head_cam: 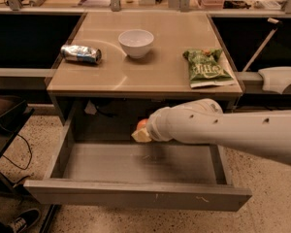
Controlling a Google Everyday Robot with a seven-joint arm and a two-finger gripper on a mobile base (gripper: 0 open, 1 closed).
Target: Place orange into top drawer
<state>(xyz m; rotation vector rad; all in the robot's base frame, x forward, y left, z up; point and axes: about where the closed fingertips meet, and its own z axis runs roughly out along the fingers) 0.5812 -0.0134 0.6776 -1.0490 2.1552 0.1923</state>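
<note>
The robot's gripper should release the orange on the back middle of the top drawer's grey bottom [137,141].
The top drawer [136,196] is pulled wide open below the tabletop; its grey floor is bare. My gripper [141,133] reaches in from the right on a thick white arm and hangs over the back middle of the drawer, a little above its floor. It is shut on the orange [142,124], of which only a small part shows between the pale fingertips [139,137] and the wrist. The rest of the gripper is hidden behind the arm.
On the table [160,81] stand a white bowl [136,41], a crushed can [81,54] at the left and a green chip bag [206,67] at the right. A white machine part [281,79] sits at the right. A shoe [19,222] and cables lie on the floor at the left.
</note>
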